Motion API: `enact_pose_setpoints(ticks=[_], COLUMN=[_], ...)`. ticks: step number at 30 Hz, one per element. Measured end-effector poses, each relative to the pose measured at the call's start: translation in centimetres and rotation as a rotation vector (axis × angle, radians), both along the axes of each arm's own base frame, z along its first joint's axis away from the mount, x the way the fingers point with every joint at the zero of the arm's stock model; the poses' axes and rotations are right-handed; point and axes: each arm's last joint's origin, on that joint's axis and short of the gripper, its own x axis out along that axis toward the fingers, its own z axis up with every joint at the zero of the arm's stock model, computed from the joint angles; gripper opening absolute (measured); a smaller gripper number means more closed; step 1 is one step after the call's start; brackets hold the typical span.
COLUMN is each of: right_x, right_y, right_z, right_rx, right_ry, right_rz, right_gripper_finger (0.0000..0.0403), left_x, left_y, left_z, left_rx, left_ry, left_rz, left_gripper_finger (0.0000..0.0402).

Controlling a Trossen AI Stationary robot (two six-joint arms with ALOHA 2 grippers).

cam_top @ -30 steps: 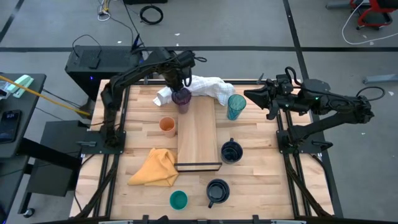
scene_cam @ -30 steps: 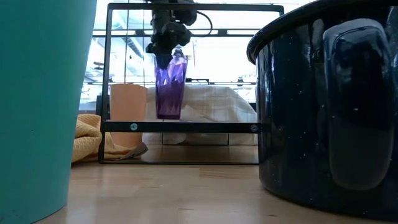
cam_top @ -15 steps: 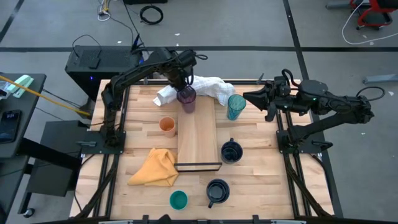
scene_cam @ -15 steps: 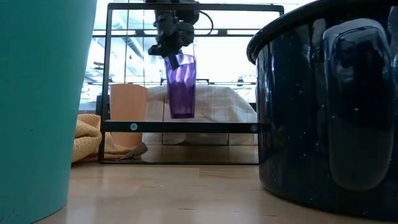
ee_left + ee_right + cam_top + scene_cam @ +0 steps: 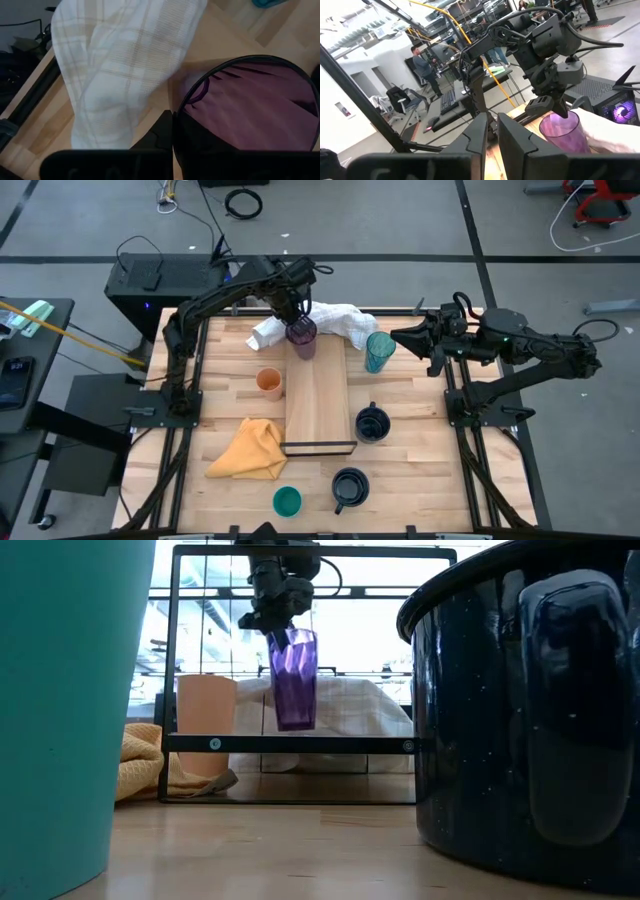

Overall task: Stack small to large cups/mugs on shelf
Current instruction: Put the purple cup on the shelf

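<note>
Next, my left gripper sets the purple tumbler, which hangs just above the shelf's rim, down on the shelf's far corner (image 5: 300, 358) (image 5: 176, 92) beside the white checked towel.
My left gripper (image 5: 293, 318) is shut on a purple tumbler (image 5: 300, 338) over the far end of the pale wooden shelf (image 5: 318, 402). In the low view the tumbler (image 5: 293, 680) hangs nearly upright, its base just above the shelf's dark metal rim (image 5: 290, 743). A teal tumbler (image 5: 379, 350) stands right of the shelf and an orange cup (image 5: 269, 383) left of it. Two navy mugs (image 5: 372, 423) (image 5: 350, 488) and a short teal cup (image 5: 287, 501) stand nearer the front. My right gripper (image 5: 396, 335) waits level at the right edge, its fingers a little apart with nothing between them. My left gripper holds the purple tumbler by its rim (image 5: 182, 102), on the side toward the table's left, one finger (image 5: 165, 130) outside the wall and the other seemingly inside. The fingers come from above, pointing steeply down. The tumbler hangs below them nearly upright; whether its base touches the shelf I cannot tell.
A white checked towel (image 5: 330, 320) lies bunched at the table's far edge behind the shelf. A yellow cloth (image 5: 250, 450) lies left of the shelf's near end. People and desks show in the room beyond (image 5: 422, 62).
My left gripper has rolled at the wrist and shifted a little toward the table's right. The purple tumbler has stayed nearly upright and has gone a little toward the table's right, over the shelf's far end. Most of this happened in the first half second.
</note>
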Motion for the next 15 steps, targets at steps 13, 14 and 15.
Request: enact_pose_setpoints(ticks=[13,14,15], right_x=[0.0,0.0,0.0], right_y=[0.0,0.0,0.0], right_z=[0.0,0.0,0.0], right_rx=[0.000,0.000,0.000], right_ry=[0.000,0.000,0.000], right_rz=[0.002,0.002,0.002], right_gripper_finger=[0.0052,0.0052,0.0052], left_x=[0.1,0.2,0.2], left_y=[0.3,0.3,0.4], left_z=[-2.9,-2.9,-2.9], left_rx=[-0.054,-0.049,-0.044], left_ry=[0.065,0.055,0.048], left_rz=[-0.011,-0.012,-0.013], left_gripper_finger=[0.0012,0.0012,0.0012])
